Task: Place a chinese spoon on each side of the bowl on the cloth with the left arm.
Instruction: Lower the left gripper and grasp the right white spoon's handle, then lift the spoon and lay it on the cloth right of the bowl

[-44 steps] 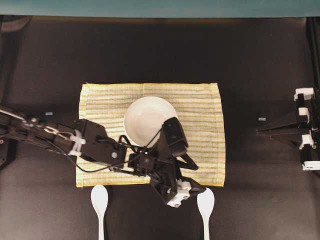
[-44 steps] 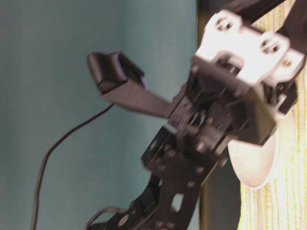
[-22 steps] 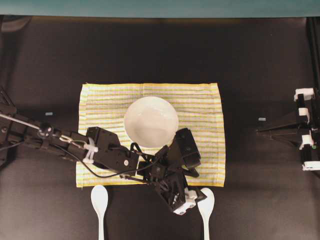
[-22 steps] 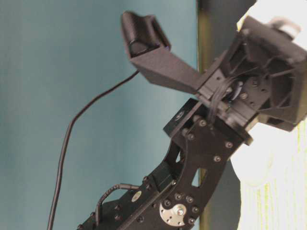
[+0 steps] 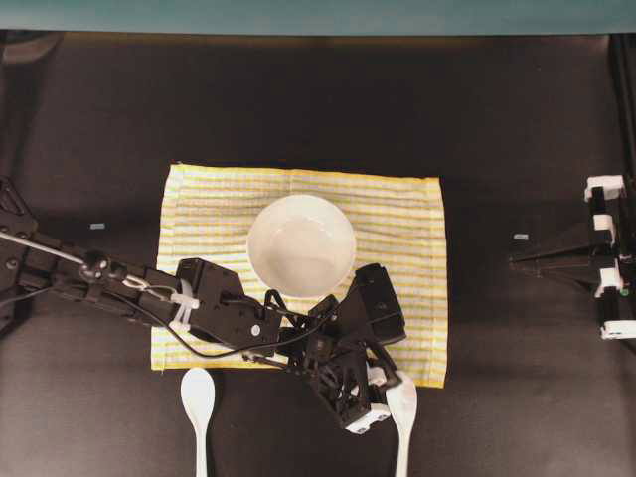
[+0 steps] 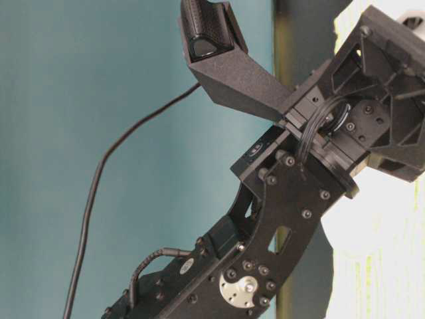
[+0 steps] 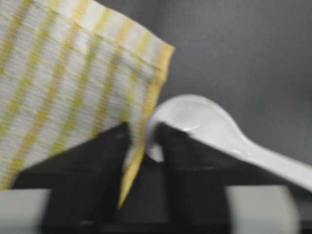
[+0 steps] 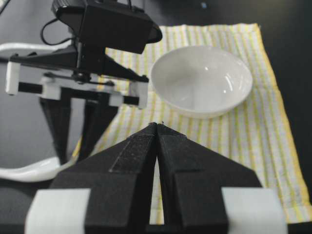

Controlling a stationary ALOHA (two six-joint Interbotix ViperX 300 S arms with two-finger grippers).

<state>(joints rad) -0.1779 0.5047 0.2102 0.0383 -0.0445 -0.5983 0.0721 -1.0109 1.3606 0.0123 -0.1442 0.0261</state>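
Next, I put the chinese spoon down with my left gripper between the white bowl and the cloth's edge (image 5: 392,275) facing my right gripper.
The white bowl (image 5: 301,245) sits in the middle of the yellow-striped cloth (image 5: 209,199). One chinese spoon (image 5: 404,399) lies by the cloth's front right corner. The left arm reaches across the cloth's front edge, and my left gripper (image 5: 391,390) is down on this spoon's scoop. In the left wrist view the left gripper (image 7: 144,141) is partly closed around the spoon's rim (image 7: 204,122), with the cloth's yellow hem (image 7: 146,112) also between the fingers. A second chinese spoon (image 5: 198,397) lies off the cloth at the front left. My right gripper (image 8: 157,126) is shut and empty.
The right gripper (image 5: 519,260) is parked at the table's right edge, pointing at the cloth. From the right wrist view the bowl (image 8: 201,80) sits beyond it and the left gripper's fingers (image 8: 58,129) stand to its left. The table top is dark, with a teal wall behind.
The left gripper moved right and down onto the right spoon's scoop, and its jaws went from wide open to partly closed. The cloth shifted and skewed slightly.
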